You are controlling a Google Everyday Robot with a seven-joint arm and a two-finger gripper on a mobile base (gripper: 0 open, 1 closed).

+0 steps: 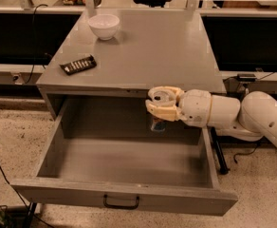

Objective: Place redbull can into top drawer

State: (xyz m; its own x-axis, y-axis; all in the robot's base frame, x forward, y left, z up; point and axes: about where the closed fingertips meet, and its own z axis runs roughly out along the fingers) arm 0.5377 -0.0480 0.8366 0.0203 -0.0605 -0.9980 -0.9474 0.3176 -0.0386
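Note:
Next, my gripper lets go of the redbull can on the bare bottom of the drawer, toward the front panel (pixel 155 165) with the dark handle.
The top drawer (pixel 124 198) of the grey cabinet is pulled fully out, with a small dark handle (pixel 121 203) on its front panel. Its inside is bare. My gripper (pixel 160 107) hangs over the back right part of the open drawer, just in front of the cabinet top's edge. It is shut on the redbull can (pixel 158 124), whose blue lower end shows below the cream fingers (pixel 160 111). The can is held upright above the drawer floor, its upper part hidden by the gripper.
A white bowl (pixel 104 26) stands at the back left of the cabinet top (pixel 152 46). A dark flat remote-like object (pixel 78 64) lies near its left front edge. My white arm (pixel 233 115) reaches in from the right. Cables and a dark post stand right of the cabinet.

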